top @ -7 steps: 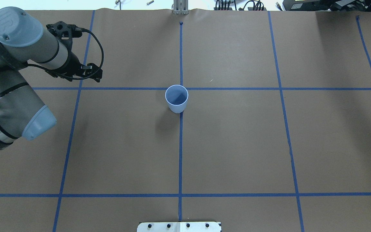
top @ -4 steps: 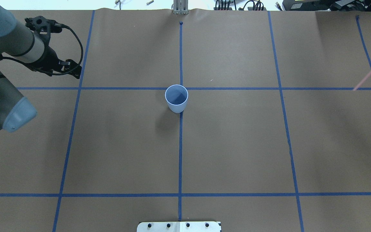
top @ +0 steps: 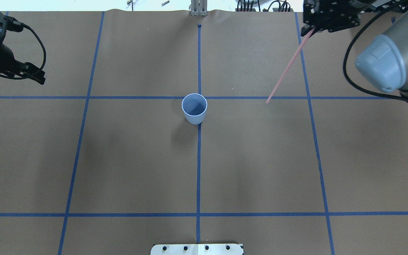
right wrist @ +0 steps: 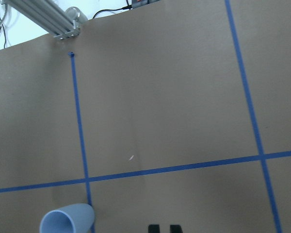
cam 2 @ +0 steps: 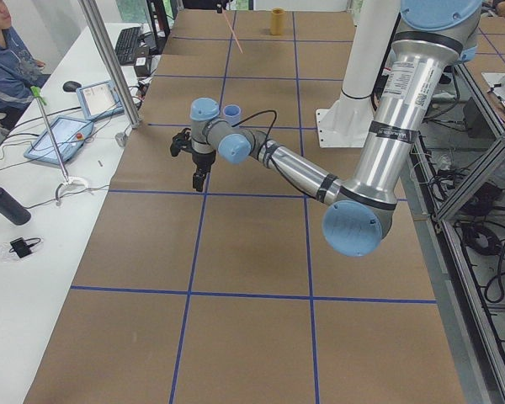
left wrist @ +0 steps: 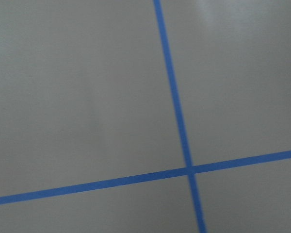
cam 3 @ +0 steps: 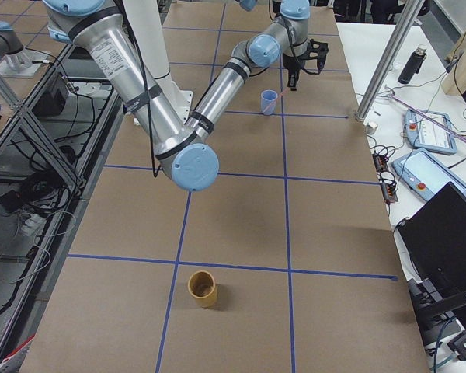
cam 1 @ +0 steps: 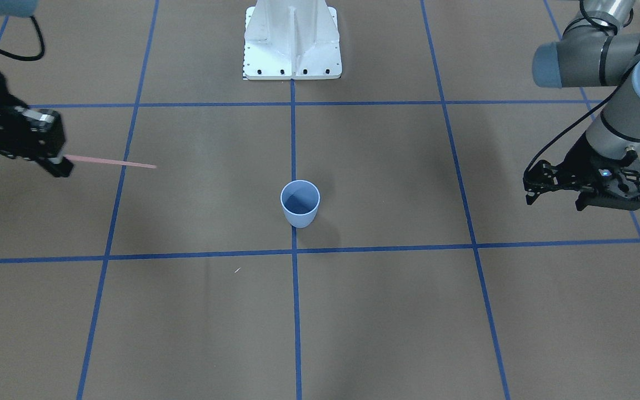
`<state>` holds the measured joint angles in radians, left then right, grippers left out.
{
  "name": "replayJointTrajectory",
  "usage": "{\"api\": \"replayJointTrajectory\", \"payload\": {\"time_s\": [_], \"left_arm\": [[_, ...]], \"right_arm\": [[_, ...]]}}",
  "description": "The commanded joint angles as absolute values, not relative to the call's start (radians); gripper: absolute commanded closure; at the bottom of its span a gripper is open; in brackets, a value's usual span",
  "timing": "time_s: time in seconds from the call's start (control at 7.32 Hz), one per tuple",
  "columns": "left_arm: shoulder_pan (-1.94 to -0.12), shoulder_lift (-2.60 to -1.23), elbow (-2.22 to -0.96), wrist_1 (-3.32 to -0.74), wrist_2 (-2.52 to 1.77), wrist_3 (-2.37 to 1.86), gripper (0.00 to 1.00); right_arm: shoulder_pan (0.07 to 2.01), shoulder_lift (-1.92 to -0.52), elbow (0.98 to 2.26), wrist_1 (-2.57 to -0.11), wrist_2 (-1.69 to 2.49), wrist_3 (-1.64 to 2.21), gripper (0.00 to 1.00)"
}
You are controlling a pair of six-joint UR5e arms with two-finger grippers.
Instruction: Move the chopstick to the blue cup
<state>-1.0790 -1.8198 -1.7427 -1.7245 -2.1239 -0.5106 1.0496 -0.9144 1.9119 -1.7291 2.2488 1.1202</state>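
Note:
My right gripper will let go of the pink chopstick inside the blue cup (cam 1: pixel 311 206) (right wrist: pixel 58 223), leaning over the cup's rim toward my left gripper.
The blue cup (top: pixel 194 108) stands upright at the table's middle, on a tape crossing; it also shows in the front view (cam 1: pixel 300 204). My right gripper (top: pixel 312 30) is shut on one end of the pale pink chopstick (top: pixel 287 69), held in the air at the far right. The stick slants toward the cup and its free end stays well short of it. In the front view the right gripper (cam 1: pixel 63 163) holds the stick (cam 1: pixel 114 162) nearly level. My left gripper (top: pixel 34 74) is open and empty at the far left (cam 1: pixel 553 197).
A brown cup (cam 3: pixel 203 288) stands on the table's right end, far from the blue cup. The white robot base plate (cam 1: pixel 292 50) sits at the near edge. Blue tape lines (top: pixel 198 159) grid the brown table. Operators' desks with tablets (cam 2: pixel 63 135) lie beyond the far edge.
My right arm has come in from the right with the chopstick and swung it toward the middle. My left arm has drawn back to the left edge.

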Motion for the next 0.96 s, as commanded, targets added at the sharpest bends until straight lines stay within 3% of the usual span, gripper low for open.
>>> {"api": "replayJointTrajectory", "payload": {"time_s": [0.0,0.14,0.82], "left_arm": [[-1.075,-1.812,-1.738,-1.726,-2.125,-0.503,0.02],[-1.077,-1.812,-1.738,-1.726,-2.125,-0.503,0.02],[-1.075,-1.813,-1.733,-1.730,-2.125,-0.503,0.02]], "right_arm": [[0.887,-0.765,1.738,-1.569,2.096,1.343,1.00],[0.843,-0.702,1.630,-1.484,2.042,1.405,1.00],[0.822,-0.690,1.606,-1.466,2.037,1.414,1.00]]}}
